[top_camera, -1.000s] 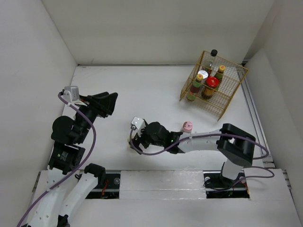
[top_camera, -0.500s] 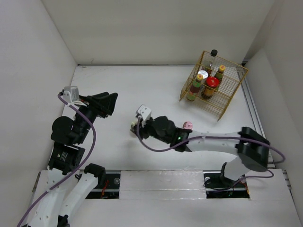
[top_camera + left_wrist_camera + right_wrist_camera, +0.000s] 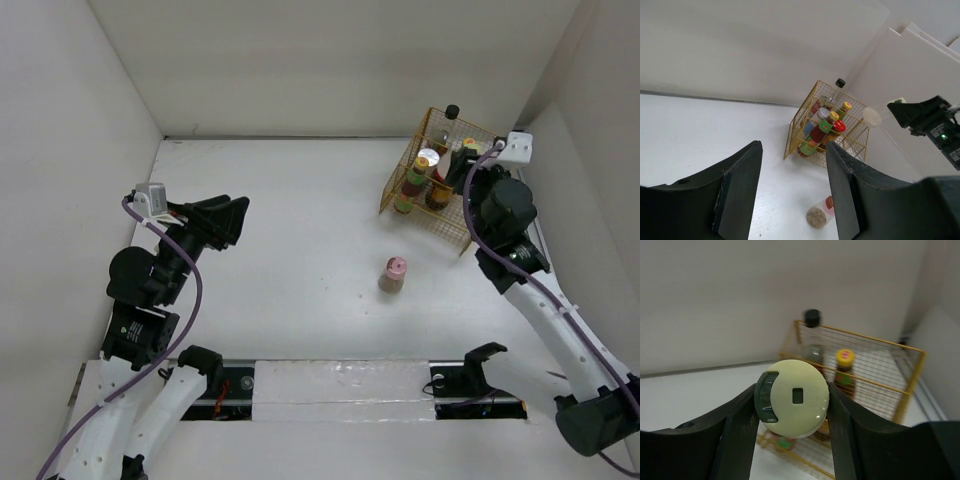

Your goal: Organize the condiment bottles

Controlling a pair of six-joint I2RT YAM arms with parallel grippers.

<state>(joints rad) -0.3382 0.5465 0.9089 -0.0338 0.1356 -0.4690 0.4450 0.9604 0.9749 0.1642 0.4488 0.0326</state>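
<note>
Next, my right gripper releases the pale-capped bottle in the basket's front row (image 3: 462, 209) (image 3: 867, 408), between the red-capped bottle and the end of the basket.
My right gripper (image 3: 792, 405) is shut on a bottle with a pale yellow-green cap (image 3: 796, 401), held up beside the gold wire basket (image 3: 470, 222) at the far right. The held cap also shows in the left wrist view (image 3: 871, 116). Several bottles stand in the basket: black cap (image 3: 452, 111), silver cap (image 3: 428, 157), red cap (image 3: 447, 173), green-red bottle (image 3: 410, 190). The pink-capped bottle (image 3: 393, 275) is alone on the table; it stands upright, seen at an angle in the left wrist view (image 3: 819, 215). My left gripper (image 3: 228, 214) is open and empty at the left.
The basket's yellow-red-capped bottle (image 3: 844, 371) and black-capped bottle (image 3: 812, 337) are just behind the held cap. White walls close the table at the left, back and right. The right wall is close to the basket.
My right arm has swung from the middle of the table to the basket at the far right, with the bottle in its fingers. The pink-capped bottle is now uncovered. The left arm has not moved.
</note>
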